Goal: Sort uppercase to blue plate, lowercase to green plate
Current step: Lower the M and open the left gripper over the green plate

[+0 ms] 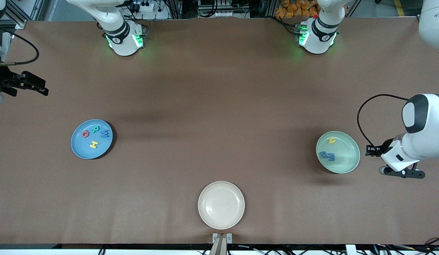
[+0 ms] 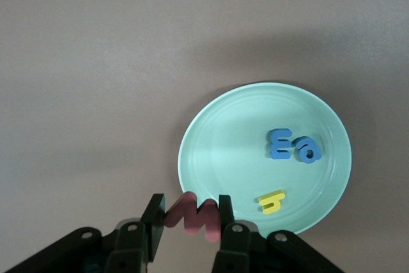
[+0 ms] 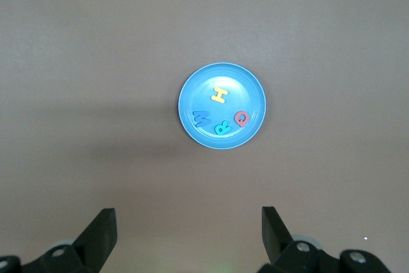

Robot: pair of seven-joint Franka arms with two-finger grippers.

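Observation:
The red m will lie in the green plate (image 1: pixel 337 151) (image 2: pixel 255 165) between the yellow h and blue e once the robot's left gripper releases it.
The blue plate (image 1: pixel 79 148) holds the uppercase letters: a red Q (image 1: pixel 85 134), a green R (image 1: pixel 95 129), a blue W (image 1: pixel 104 133) and a yellow H (image 1: pixel 94 144). In the green plate (image 1: pixel 347 159) lie a yellow h (image 1: pixel 332 140) and a blue a and m (image 1: pixel 327 156). My left gripper (image 2: pixel 189 212) is shut on a red lowercase m (image 2: pixel 198 218), held in the air over the table just outside the green plate's rim (image 2: pixel 217 151). My right gripper (image 3: pixel 188 222) is open with nothing in it and waits high over the right arm's end of the table, with the blue plate (image 3: pixel 250 94) below it.
A cream-white plate (image 1: pixel 221 204) with nothing in it sits near the table's front edge, midway between the two coloured plates. Brown table surface spreads all around the plates.

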